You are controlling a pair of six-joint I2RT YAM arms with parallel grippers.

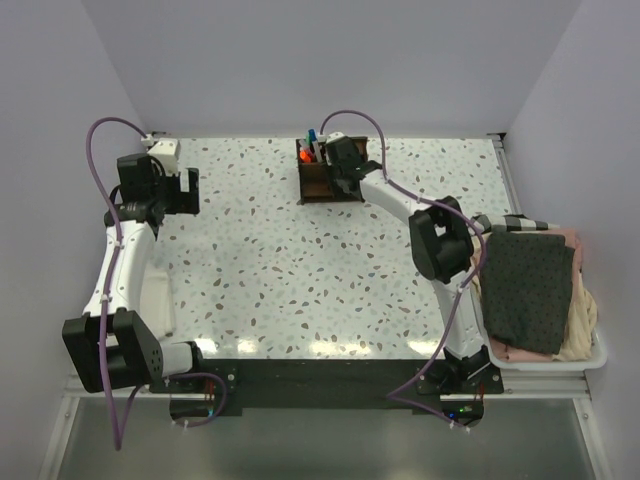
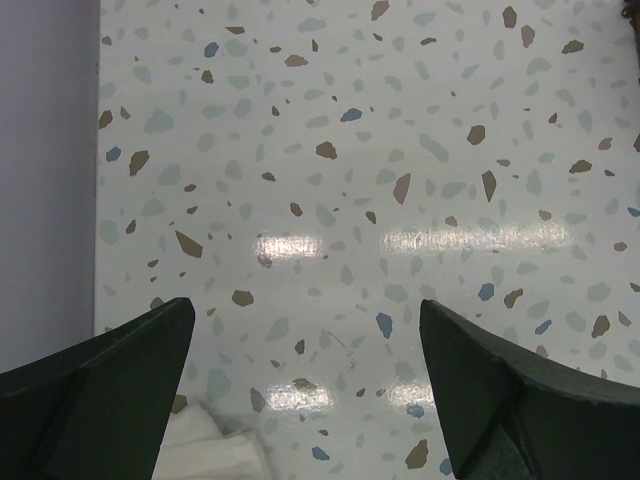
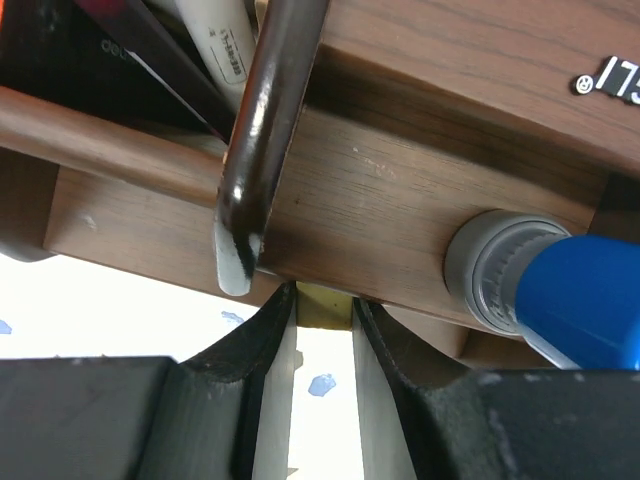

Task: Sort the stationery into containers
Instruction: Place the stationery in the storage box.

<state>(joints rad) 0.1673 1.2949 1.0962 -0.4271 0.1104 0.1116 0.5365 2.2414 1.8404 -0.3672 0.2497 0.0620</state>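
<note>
My right gripper is going to set the small tan eraser block down. It will go in the organizer's low front compartment [image 1: 336, 190] [image 3: 326, 298].
The dark brown wooden organizer [image 1: 318, 183] stands at the back middle of the table, with an orange marker [image 1: 309, 155] and a blue-capped piece [image 1: 311, 133] upright in it. My right gripper [image 1: 345, 165] is at its right side. In the right wrist view the organizer [image 3: 400, 200] fills the upper part of the frame, and my right gripper [image 3: 324, 300] is shut on a small tan piece [image 3: 325, 310] held at the organizer's lower edge. A blue-capped piece [image 3: 570, 295], a white pen [image 3: 225, 45] and a dark glossy rod [image 3: 260, 150] lie close by. My left gripper [image 2: 305, 320] hangs open over bare tabletop at the far left [image 1: 188, 190].
A white folded cloth [image 2: 215, 445] lies at the table's left edge, beside my left arm. A white tray [image 1: 590, 360] with dark and pink cloths [image 1: 530, 290] sits at the table's right edge, beside the right arm. Walls close the back and sides.
</note>
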